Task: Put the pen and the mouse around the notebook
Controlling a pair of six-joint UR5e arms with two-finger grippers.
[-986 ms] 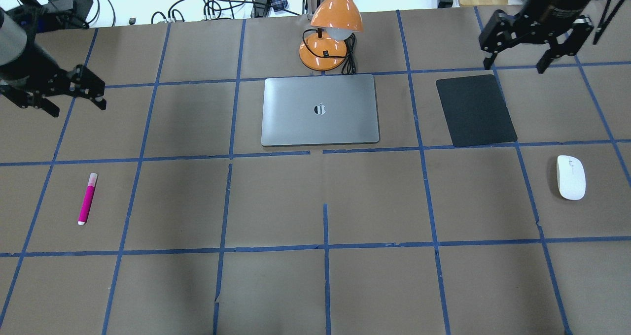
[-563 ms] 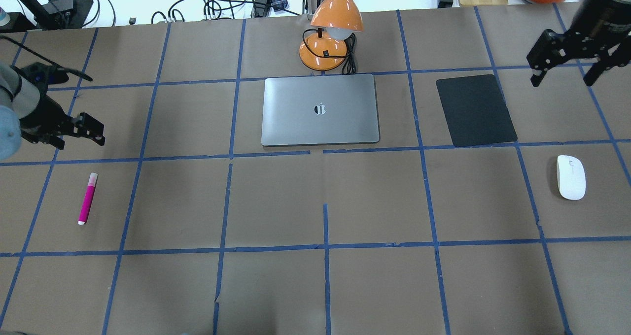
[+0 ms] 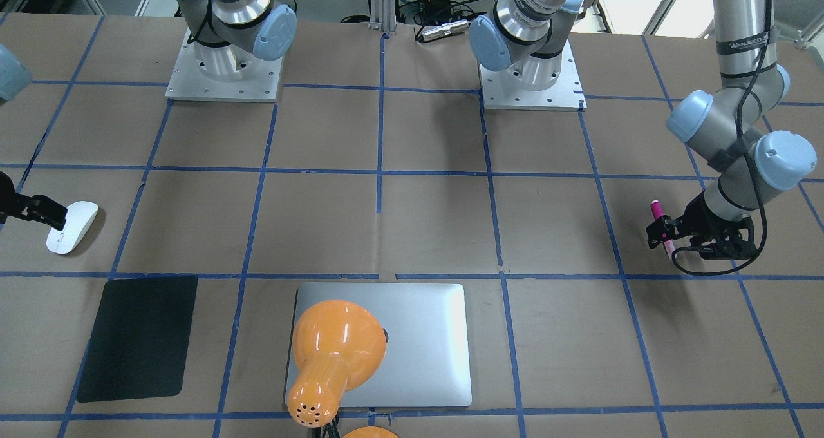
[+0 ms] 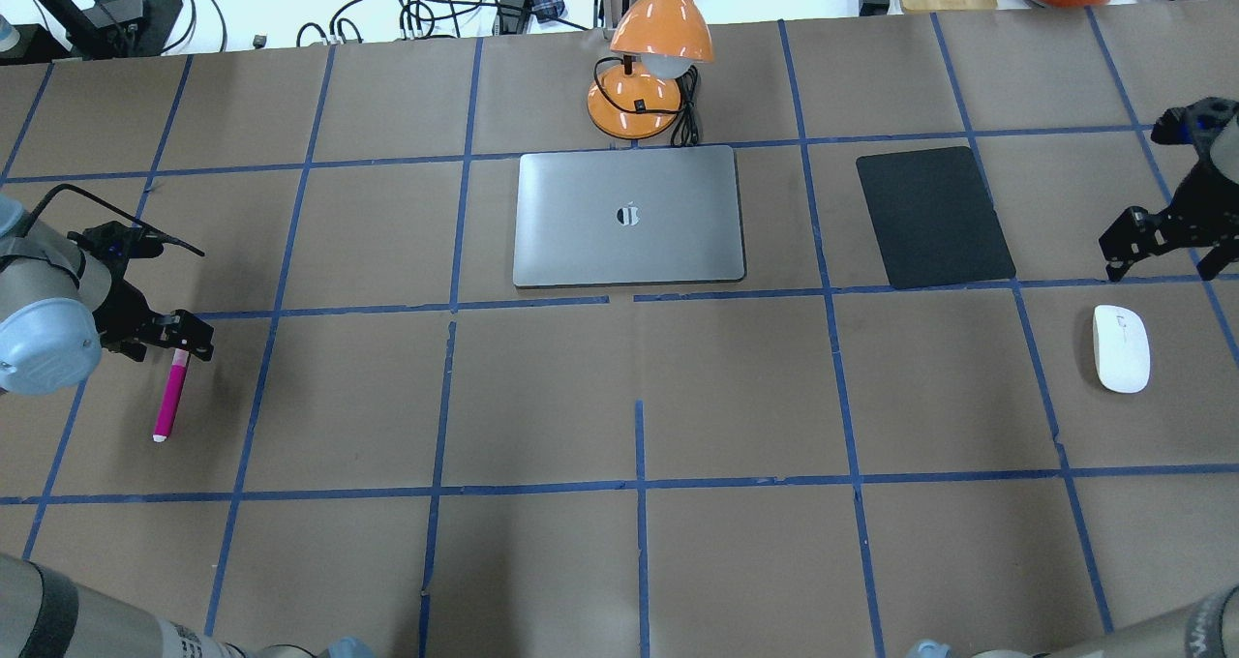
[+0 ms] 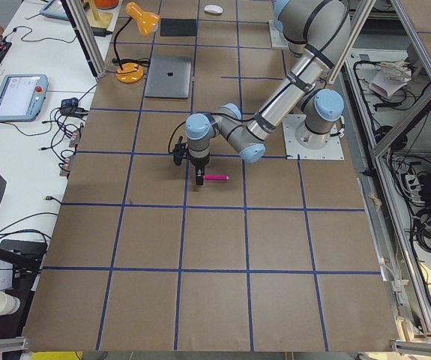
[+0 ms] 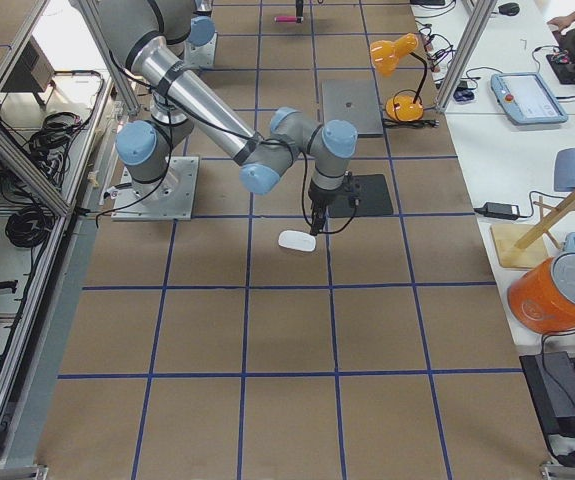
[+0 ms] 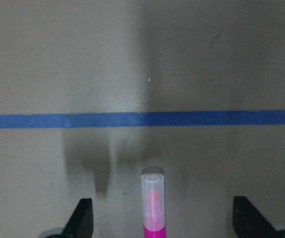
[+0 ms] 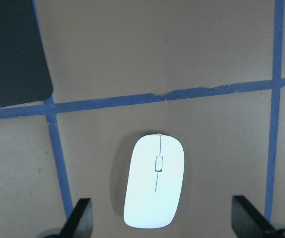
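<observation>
Next, my right gripper closes on the white mouse and grips its long sides (image 3: 74, 224) (image 8: 153, 196) just behind the scroll wheel.
The magenta pen (image 4: 169, 397) lies flat at the table's left side. My left gripper (image 4: 174, 345) is low over its pale cap end. In the left wrist view the pen (image 7: 153, 210) sits between the open fingers (image 7: 81, 218) and they do not touch it. The white mouse (image 4: 1121, 348) rests at the right side. My right gripper (image 4: 1160, 269) hovers open just beyond it. The right wrist view shows the mouse (image 8: 154, 187) centred between the spread fingers (image 8: 80, 218). The closed silver notebook (image 4: 629, 215) lies in the middle at the back.
An orange desk lamp (image 4: 649, 68) stands right behind the notebook, and its shade hangs over the lid. A black mat (image 4: 934, 218) lies between the notebook and the mouse. Cables run along the table's far edge. Blue tape lines grid the brown tabletop.
Both arms have swung toward the robot and come down. The left gripper now sits over the pen's cap end, and the right one is close to the mouse. Both grippers stay open.
</observation>
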